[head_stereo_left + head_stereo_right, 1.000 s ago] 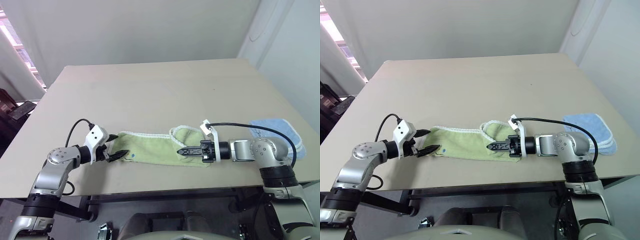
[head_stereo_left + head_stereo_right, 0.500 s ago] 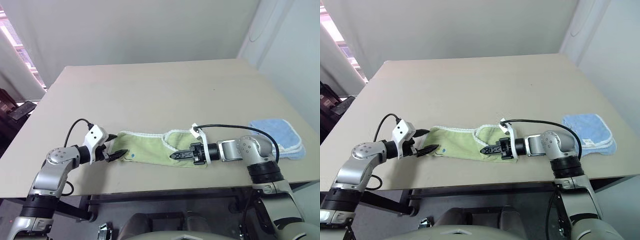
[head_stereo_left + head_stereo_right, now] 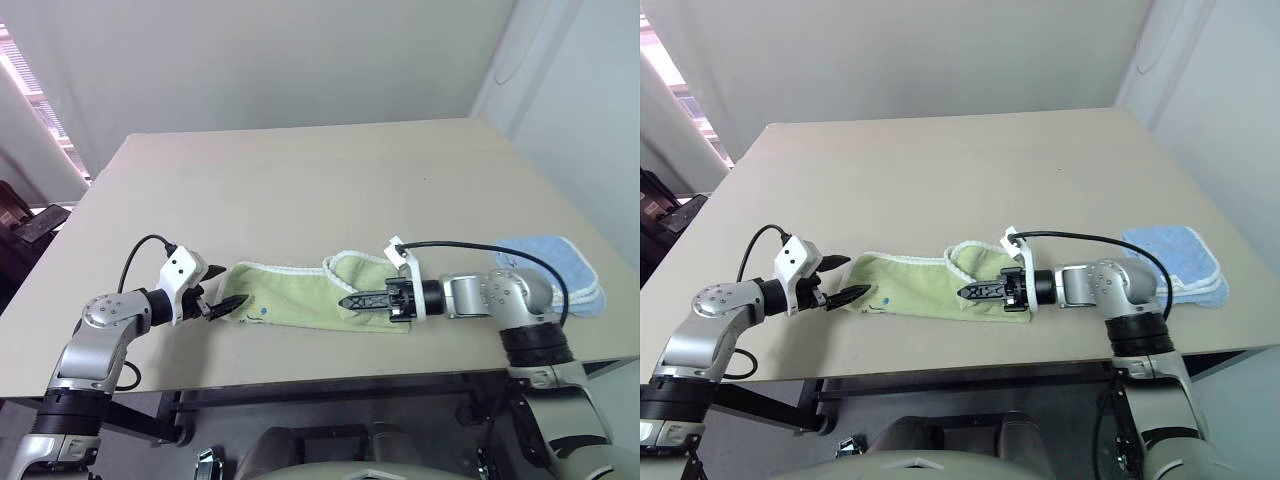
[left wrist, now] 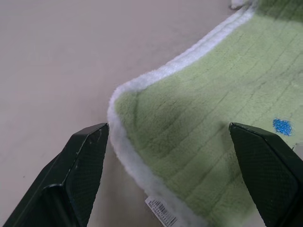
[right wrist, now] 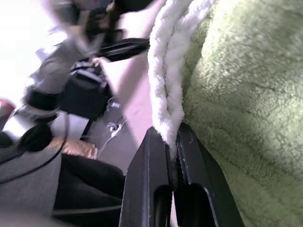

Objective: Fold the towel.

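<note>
I can see the white edging of the towel's doubled end slanting back toward my right gripper, so I will open my right gripper, take the edging nearer the towel's far corner [image 3: 327, 266] and lay it straight.
The light green towel [image 3: 300, 300] lies stretched along the table's front edge, its right end doubled back over itself. My right gripper [image 3: 345, 300] points left and is shut on the white edging of that doubled end [image 5: 165, 94]. My left gripper [image 3: 225, 290] stands open at the towel's left end. The left wrist view has the towel's white-edged corner [image 4: 142, 94] lying between the two spread fingers [image 4: 71, 179]. A small blue embroidered mark [image 4: 282, 126] sits near that corner.
A folded light blue cloth [image 3: 560, 265] lies at the table's right edge, behind my right arm. The tan table [image 3: 300, 180] stretches away bare behind the towel. The front edge runs close beneath both grippers.
My right gripper has crept slightly left with the towel's end, so the fold reaches a little further over. The left gripper has stayed open at the left corner.
</note>
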